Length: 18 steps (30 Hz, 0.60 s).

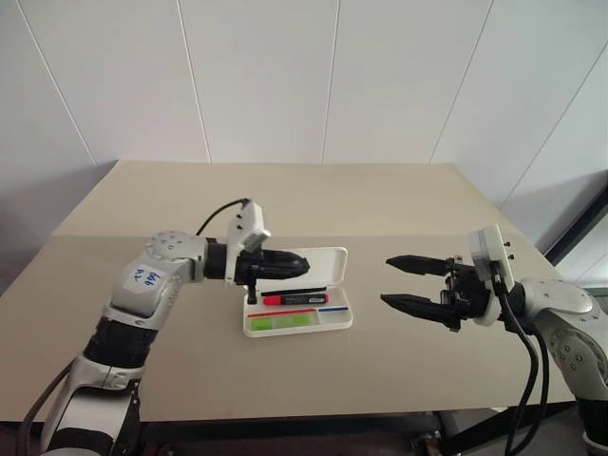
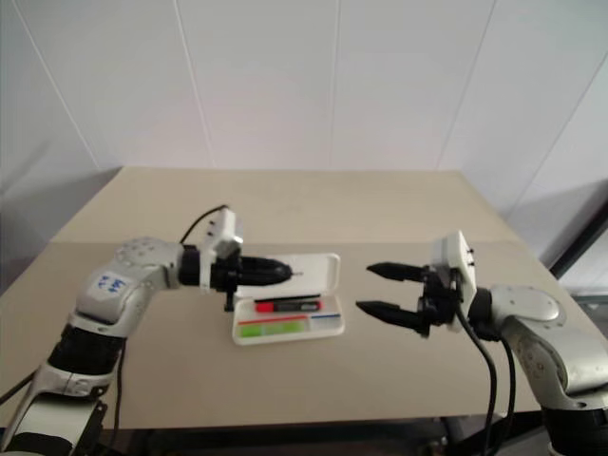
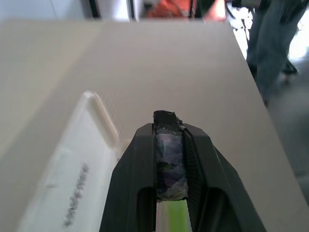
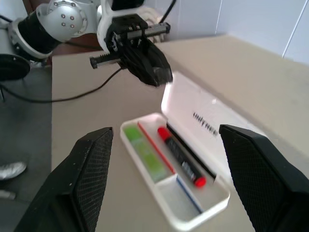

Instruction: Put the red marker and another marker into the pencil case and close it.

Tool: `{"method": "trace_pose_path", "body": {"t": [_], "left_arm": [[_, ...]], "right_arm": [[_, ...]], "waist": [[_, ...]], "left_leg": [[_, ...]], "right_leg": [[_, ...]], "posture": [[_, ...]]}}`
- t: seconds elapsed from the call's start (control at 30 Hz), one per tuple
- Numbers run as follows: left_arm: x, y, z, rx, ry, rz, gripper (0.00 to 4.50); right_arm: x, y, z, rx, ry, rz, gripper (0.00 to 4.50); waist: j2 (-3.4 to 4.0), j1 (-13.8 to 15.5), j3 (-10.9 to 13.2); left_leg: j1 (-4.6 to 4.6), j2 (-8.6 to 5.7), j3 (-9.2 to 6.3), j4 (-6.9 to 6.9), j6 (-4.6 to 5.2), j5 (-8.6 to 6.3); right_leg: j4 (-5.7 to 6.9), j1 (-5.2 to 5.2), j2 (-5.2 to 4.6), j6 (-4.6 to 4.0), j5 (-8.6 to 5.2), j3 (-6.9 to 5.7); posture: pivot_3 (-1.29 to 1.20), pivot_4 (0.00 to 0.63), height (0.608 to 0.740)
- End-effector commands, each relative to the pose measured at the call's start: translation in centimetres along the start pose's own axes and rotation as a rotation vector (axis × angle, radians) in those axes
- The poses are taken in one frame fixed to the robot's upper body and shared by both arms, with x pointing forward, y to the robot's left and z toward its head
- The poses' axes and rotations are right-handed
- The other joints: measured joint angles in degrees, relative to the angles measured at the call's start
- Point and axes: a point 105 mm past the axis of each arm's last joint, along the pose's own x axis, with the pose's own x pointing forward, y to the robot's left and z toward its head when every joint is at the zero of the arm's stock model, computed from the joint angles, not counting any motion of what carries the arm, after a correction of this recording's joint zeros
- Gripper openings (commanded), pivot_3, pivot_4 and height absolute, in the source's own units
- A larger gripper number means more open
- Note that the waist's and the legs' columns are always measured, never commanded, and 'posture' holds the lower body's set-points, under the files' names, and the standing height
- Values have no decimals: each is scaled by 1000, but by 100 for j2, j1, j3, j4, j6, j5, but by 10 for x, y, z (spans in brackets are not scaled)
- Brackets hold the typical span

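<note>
The small dark eraser is in my left gripper's care for now. Next, my left gripper lets it go in the small empty compartment (image 1: 333,316) beside the lime-green highlighter.
The white pencil case (image 1: 340,321) lies open at the table's middle, its lid (image 1: 328,266) tilted back. Inside lie the red marker (image 1: 290,300), along the side nearest the lid, and the lime-green highlighter (image 1: 280,322) in the front compartment. My left gripper (image 1: 302,263) is shut and hovers just above the case in front of the lid, pointing right, with a dark object held in it. My right gripper (image 1: 386,280) stands open to the right of the case, pointing at it and clear of it. The right wrist view shows the marker (image 4: 181,157), the highlighter (image 4: 145,150) and the left gripper (image 4: 161,77) above them.
The tan table (image 1: 380,199) reaches back to a white panelled wall. A black cable (image 1: 217,215) loops from my left wrist. Beyond the table's edge in the left wrist view stand a person's legs (image 3: 270,43).
</note>
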Motion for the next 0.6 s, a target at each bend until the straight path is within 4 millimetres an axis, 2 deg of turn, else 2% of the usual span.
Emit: {"method": "trace_pose_path", "body": {"t": [0.03, 0.17, 0.3, 0.6], "left_arm": [[13, -4, 10, 42, -18, -28, 393], [39, -12, -4, 6, 10, -55, 393], [54, -16, -19, -2, 67, -77, 393], [84, 2, -37, -15, 128, -1, 393]], "right_arm": [[-3, 6, 12, -70, -14, 20, 4500], [-4, 12, 6, -73, 11, 36, 4500], [-7, 22, -5, -67, 59, 71, 4500], [-9, 25, -12, -62, 87, 75, 4500]], "waist": [[0, 5, 0], [0, 15, 0], [0, 17, 0], [1, 14, 1]], "left_leg": [[0, 0, 0, 1, 1, 0], [0, -4, -9, 6, 3, 1], [1, -8, -16, 9, 6, 0], [3, -25, -34, 34, 19, 4]], "right_leg": [[0, 0, 0, -1, 0, 0], [-3, 9, 0, -5, -3, -1], [-6, 15, -1, -7, -5, 1], [-10, 31, -5, -52, -30, 9]], "posture": [[0, 150, 740], [0, 150, 740], [0, 150, 740], [0, 150, 740]]}}
